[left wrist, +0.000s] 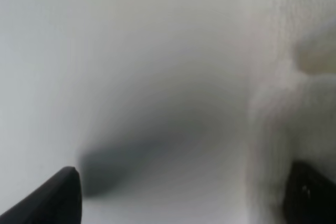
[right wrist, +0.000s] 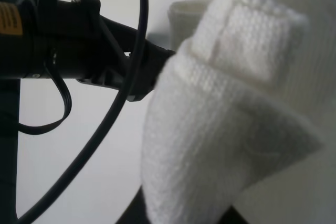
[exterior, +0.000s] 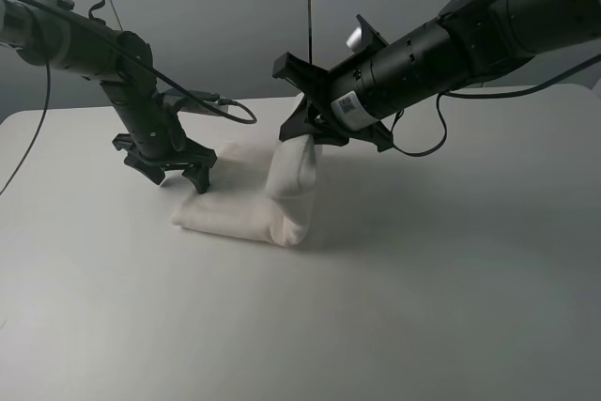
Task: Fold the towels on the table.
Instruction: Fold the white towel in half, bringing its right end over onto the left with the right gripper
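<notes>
The robot's right gripper should release the towel's raised flap, now held up above the rest, over the flat part of the towel [exterior: 231, 200] next to the left gripper.
The off-white towel [exterior: 239, 204] lies partly folded on the white table [exterior: 423, 279]. My right gripper [exterior: 310, 135] is shut on a fold of the towel and holds that part up, so it stands as a raised flap above the rest. In the right wrist view the towel [right wrist: 226, 129] fills the middle and right of the picture and hides most of the fingers. My left gripper [exterior: 177, 174] is open and empty, just above the table at the towel's far left corner. In the left wrist view its fingertips [left wrist: 58, 198] are spread wide, with the towel edge [left wrist: 299, 77] beside one of them.
The left arm and its cable [right wrist: 79, 56] show behind the towel in the right wrist view. A cable [exterior: 230, 112] hangs off the left arm over the table's back part. A grey wall [exterior: 235, 16] stands behind the table.
</notes>
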